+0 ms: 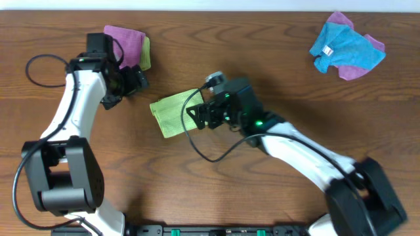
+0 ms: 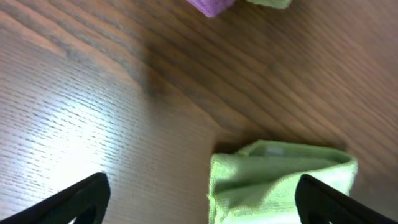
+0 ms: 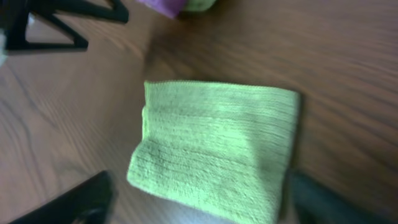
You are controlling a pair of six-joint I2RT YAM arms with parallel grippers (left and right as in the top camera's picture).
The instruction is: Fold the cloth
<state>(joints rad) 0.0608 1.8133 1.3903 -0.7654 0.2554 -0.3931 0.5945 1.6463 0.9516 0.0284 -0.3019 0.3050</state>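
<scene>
The light green cloth's short edge (image 1: 159, 122) (image 2: 215, 215) opposite my right gripper is the next place for my left gripper, which should go there and close on the middle.
A light green cloth (image 1: 172, 111) lies folded into a rectangle flat on the wooden table, left of centre. It shows in the right wrist view (image 3: 217, 146) and partly in the left wrist view (image 2: 280, 180). My right gripper (image 1: 202, 117) is open and empty, hovering over the cloth's right edge, its fingers (image 3: 199, 202) spread on either side of the cloth's near end. My left gripper (image 1: 139, 80) is open and empty, up and left of the cloth, its fingers (image 2: 202, 202) apart above the table and the cloth's corner.
A folded pink cloth on a green one (image 1: 128, 46) lies at the back left, just behind my left gripper. A heap of blue and pink cloths (image 1: 346, 47) lies at the back right. Black cables trail from both arms.
</scene>
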